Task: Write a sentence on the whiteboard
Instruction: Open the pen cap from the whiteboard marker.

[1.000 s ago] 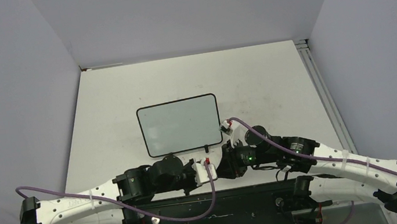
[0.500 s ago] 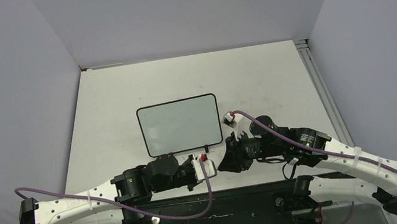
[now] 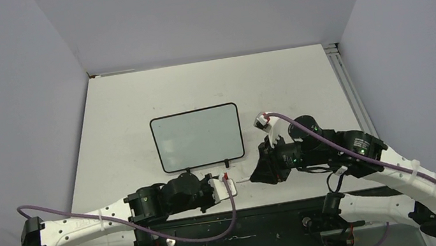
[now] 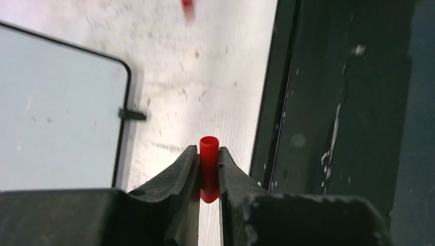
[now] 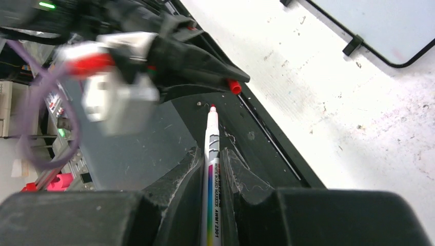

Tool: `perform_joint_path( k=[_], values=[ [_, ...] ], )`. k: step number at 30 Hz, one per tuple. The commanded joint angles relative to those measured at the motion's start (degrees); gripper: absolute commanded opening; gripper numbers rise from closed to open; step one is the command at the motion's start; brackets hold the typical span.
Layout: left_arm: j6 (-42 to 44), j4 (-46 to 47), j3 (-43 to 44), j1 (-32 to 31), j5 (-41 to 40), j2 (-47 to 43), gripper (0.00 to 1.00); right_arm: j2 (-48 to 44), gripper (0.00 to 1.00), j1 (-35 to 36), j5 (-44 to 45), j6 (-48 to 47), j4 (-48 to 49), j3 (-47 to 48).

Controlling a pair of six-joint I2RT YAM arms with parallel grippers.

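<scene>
My left gripper has the red marker cap to put down. It will leave the cap on the table point(image 3: 144, 181) beside the whiteboard's near corner farthest from my right gripper.
The whiteboard point(image 3: 197, 137) stands propped up on the table, thin black frame, two small feet on its near edge. Its surface is blank; no red sentence shows. It also appears in the left wrist view point(image 4: 56, 113) and the right wrist view point(image 5: 379, 20). My left gripper point(image 3: 224, 184) point(image 4: 208, 151) is shut on a red marker cap point(image 4: 209, 164), near the table's front edge. My right gripper point(image 3: 260, 174) point(image 5: 211, 156) is shut on a white whiteboard marker point(image 5: 212, 148). Its bare red tip points at the cap point(image 5: 234, 86), a short gap away.
A black base plate point(image 3: 236, 223) runs along the near edge under both arms. Purple cables point(image 3: 153, 232) loop beside them. A metal rail point(image 3: 354, 104) lines the table's right side. Grey walls close in left, right and back.
My right gripper has drawn back to the right from the left gripper, taking the marker with it. The red cap has stayed in the left gripper. The gap between them has widened.
</scene>
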Motion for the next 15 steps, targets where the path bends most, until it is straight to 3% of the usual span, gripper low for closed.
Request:
perform_joint_path(
  k=[1,15],
  values=[
    [0.15,-6.78,-0.42,-0.45,-3.67,0.07,0.0,-1.69,0.05,-0.23,1.58,-1.14,-3.87,4.34],
    [-3.46,-6.62,0.14,1.3,-6.68,-5.74,0.0,-0.99,0.05,-0.19,7.55,-1.24,-5.84,3.91]
  ],
)
